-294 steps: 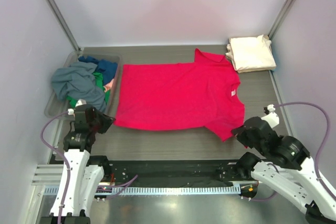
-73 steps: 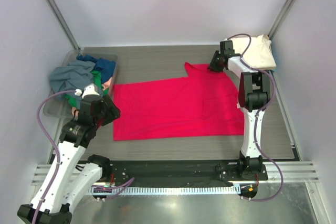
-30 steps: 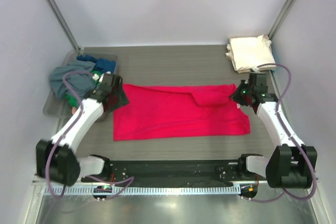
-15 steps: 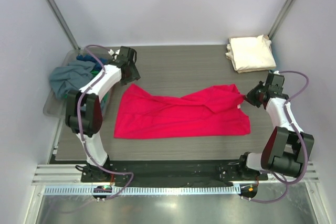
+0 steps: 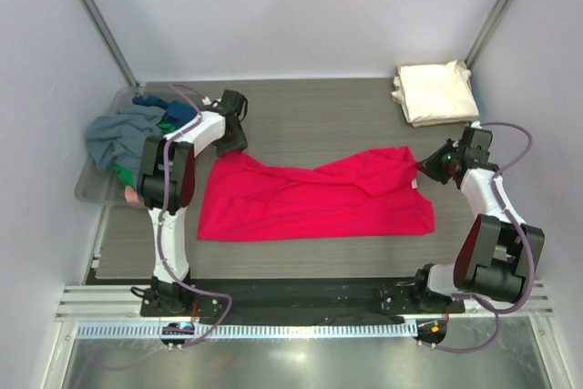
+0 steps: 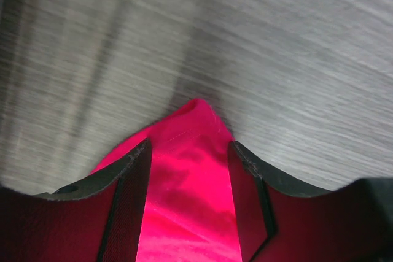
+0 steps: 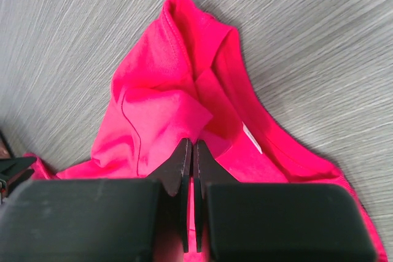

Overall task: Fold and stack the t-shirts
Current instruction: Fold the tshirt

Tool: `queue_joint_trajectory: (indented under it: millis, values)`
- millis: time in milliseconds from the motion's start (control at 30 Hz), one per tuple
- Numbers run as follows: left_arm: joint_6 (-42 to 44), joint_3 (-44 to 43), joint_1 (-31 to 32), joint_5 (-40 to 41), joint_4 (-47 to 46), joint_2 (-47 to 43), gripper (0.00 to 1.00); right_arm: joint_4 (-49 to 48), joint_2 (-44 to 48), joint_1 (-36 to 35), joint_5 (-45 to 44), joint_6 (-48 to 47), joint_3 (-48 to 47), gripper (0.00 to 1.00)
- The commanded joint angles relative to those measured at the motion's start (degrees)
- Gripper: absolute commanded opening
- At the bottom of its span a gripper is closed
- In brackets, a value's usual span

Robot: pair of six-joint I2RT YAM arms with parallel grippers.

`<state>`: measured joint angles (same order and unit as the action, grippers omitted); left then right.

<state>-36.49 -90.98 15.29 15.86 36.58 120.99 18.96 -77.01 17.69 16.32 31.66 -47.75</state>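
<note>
The held fold will come down on the red t-shirt, just inward from its white tag point(image 5: 390, 191), as I lay it there with my right gripper.
A bright red t-shirt point(image 5: 310, 202) lies folded lengthwise mid-table, its far edge sagging between two raised corners. My left gripper point(image 5: 235, 138) is at the far-left corner. In the left wrist view its fingers point(image 6: 132, 182) stand apart, and the red cloth point(image 6: 187, 170) lies flat between and under them, its tip past the fingertips. My right gripper point(image 5: 430, 166) is at the far-right corner, and in the right wrist view that gripper point(image 7: 193, 142) is shut on a fold of the red shirt point(image 7: 159, 90) by the collar. A cream-white folded t-shirt point(image 5: 437, 93) sits at the back right.
A clear plastic bin point(image 5: 91, 190) at the left edge holds a heap of shirts, with a grey one point(image 5: 123, 138) on top and a blue one point(image 5: 178, 114) behind. Metal frame posts rise at both back corners. The arms' base rail runs along the near edge.
My left arm swung from the shirt's left edge to its far-left corner, which now peaks toward the back. My right gripper drew the far sleeve in toward the front, and the far edge now sags.
</note>
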Motion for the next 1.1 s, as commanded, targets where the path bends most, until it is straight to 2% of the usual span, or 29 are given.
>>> queue_joint_trajectory:
  millis: [0, 367, 600, 700, 833, 900, 967, 1067]
  values:
    - [1.69, -2.27, -0.08, 1.28, -2.56, 0.38, 0.54, -2.79, 0.02, -0.03, 1.61, 0.51, 0.37, 0.01]
    - [0.98, -2.71, 0.0, 3.83, -3.62, -0.14, 0.51, -3.93, -0.51, -0.12, 2.93, 1.03, 0.9, 0.01]
    - [1.34, -6.93, 0.0, 3.39, -2.3, 4.25, 0.47, -4.37, -0.77, -0.38, 3.37, 0.95, 0.99, 0.01]
    - [1.16, -6.58, -0.08, 3.04, -2.21, 4.96, 0.4, -4.28, -0.94, -0.38, 3.28, 0.95, 1.16, 0.01]
    - [0.55, -5.44, -0.08, 2.34, -2.21, 4.43, 0.16, -4.55, -1.12, -0.47, 3.37, 1.04, 1.25, 0.01]
    - [0.37, -4.83, 0.0, 2.07, -2.21, 3.73, 0.11, -4.55, -1.3, -0.55, 3.46, 1.12, 1.17, 0.01]
    - [0.45, -4.47, 0.0, 1.81, -2.3, 3.12, 0.0, -4.63, -1.12, -0.64, 3.46, 1.21, 1.16, 0.01]
    - [0.54, -3.94, 0.0, 1.81, -2.21, 1.71, 0.0, -4.55, -0.86, -0.82, 3.46, 1.39, 0.99, 0.01]
